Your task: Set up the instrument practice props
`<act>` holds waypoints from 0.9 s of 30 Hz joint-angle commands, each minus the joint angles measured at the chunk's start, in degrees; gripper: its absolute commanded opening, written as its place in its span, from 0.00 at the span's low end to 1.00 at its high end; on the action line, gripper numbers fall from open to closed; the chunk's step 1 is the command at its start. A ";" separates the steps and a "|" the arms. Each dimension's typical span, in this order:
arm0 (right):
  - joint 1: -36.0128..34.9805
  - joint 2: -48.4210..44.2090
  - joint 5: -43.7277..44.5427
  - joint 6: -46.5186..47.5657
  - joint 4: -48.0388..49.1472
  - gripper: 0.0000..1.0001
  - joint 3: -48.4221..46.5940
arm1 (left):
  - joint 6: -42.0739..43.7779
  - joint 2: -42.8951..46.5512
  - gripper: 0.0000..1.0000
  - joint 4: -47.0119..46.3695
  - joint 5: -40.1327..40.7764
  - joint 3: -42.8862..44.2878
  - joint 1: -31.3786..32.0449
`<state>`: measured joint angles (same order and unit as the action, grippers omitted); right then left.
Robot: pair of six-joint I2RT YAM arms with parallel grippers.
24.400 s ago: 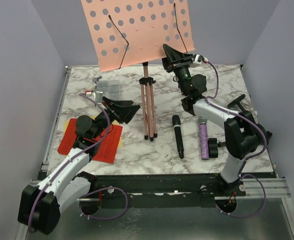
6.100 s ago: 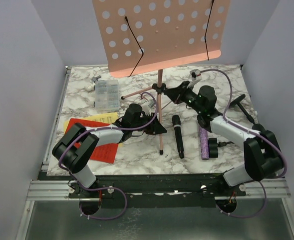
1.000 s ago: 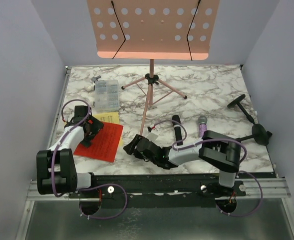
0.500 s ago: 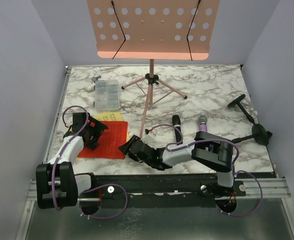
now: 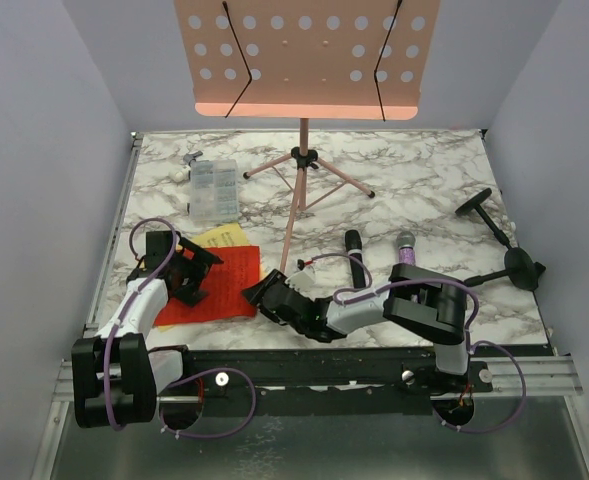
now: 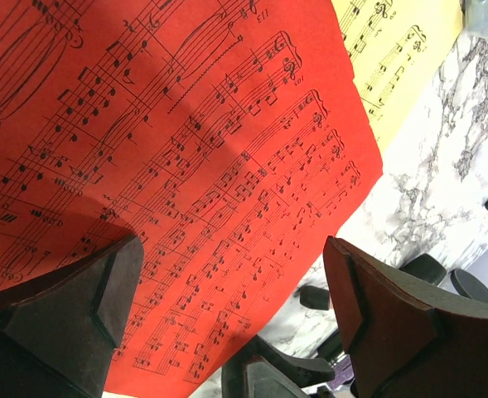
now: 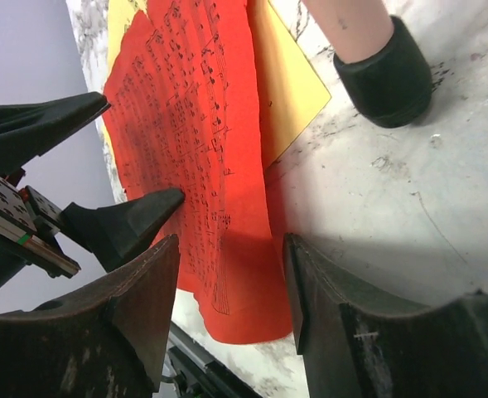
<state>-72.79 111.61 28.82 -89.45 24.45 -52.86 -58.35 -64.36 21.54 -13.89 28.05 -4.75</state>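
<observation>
Right fingers straddle the red sheet's curled near corner; next I pinch its raised edge farther (image 7: 265, 184) along, by the yellow sheet, before lifting.
The pink perforated music rack (image 5: 304, 60) stands on its tripod legs (image 5: 299, 190) at the back. The red music sheet (image 5: 224, 285) lies flat at the near left, partly over the yellow sheet (image 5: 226, 237). My left gripper (image 5: 196, 275) is open, its fingers (image 6: 70, 307) low over the red sheet (image 6: 169, 149). My right gripper (image 5: 259, 292) is open at the sheet's right edge, and the red sheet (image 7: 186, 141) lies between its jaws. The black microphone (image 5: 355, 258) and the purple glitter microphone (image 5: 405, 250) lie in the middle. Two black mic holders (image 5: 484, 210) (image 5: 522, 265) lie at the right.
A clear plastic compartment box (image 5: 214, 188) sits at the back left. A tripod leg's black foot (image 7: 384, 75) rests on the marble just beyond the yellow sheet (image 7: 289, 91). The table's left rail runs close to my left arm.
The red sheet has slid and turned a little to the right. My left gripper has come nearer and a little rightward over it. My right gripper has shifted left to the sheet's edge.
</observation>
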 commanded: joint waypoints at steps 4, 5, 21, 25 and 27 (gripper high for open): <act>0.71 -1.50 3.03 15.56 14.83 0.53 7.29 | 0.25 0.06 0.99 2.99 -1.09 -0.75 0.36; 0.73 -1.64 1.65 17.20 18.62 0.50 8.10 | 0.25 0.29 0.99 2.98 -0.90 -0.73 0.36; 0.76 3.86 0.49 19.23 30.79 0.25 8.21 | 2.89 7.64 0.99 2.85 -0.26 0.77 0.52; 1.25 5.43 -0.02 20.39 34.90 0.31 8.18 | 3.33 7.05 0.99 2.81 0.34 0.99 0.91; 1.74 5.25 -0.63 20.80 34.59 0.33 8.29 | 2.60 5.47 0.99 2.76 0.44 0.71 0.90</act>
<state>-71.83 115.74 28.51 -70.46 54.94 -43.97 -55.94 -57.36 23.55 -14.11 28.08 -4.16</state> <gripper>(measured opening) 0.314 0.987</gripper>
